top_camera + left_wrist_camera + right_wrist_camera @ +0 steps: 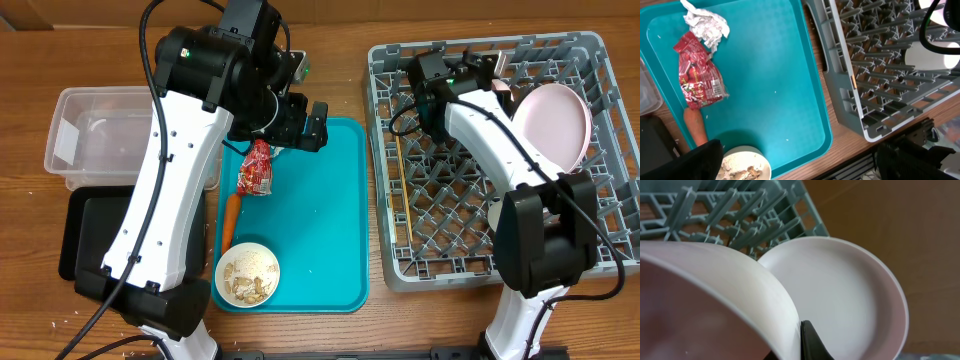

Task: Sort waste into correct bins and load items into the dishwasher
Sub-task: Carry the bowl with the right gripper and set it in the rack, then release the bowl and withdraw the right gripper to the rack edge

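Note:
My right gripper should set the white bowl down toward the dish rack's far edge, near the chopsticks (438,116). The bowl is now held over the grey rack.
My left gripper (306,122) (805,167) is open and empty above the teal tray. Below it lie the crumpled white tissue (705,24), the red-and-silver snack wrapper (257,168) (699,75) and a small white bowl (247,274) (742,165) holding beige crumbs. My right gripper (487,78) (796,342) is shut on the rim of another bowl (705,295) over the grey dish rack (400,262) (880,131). The large light pink plate (552,122) (840,300) stands in the rack to the right of it. A white cup (927,59) and the chopsticks (399,190) lie in the rack.
A teal tray (330,250) (775,60) sits mid-table with an orange carrot (230,218) (696,127) on it. The clear tub (90,140) and the black tray (85,235) stand at the left, partly under my left arm.

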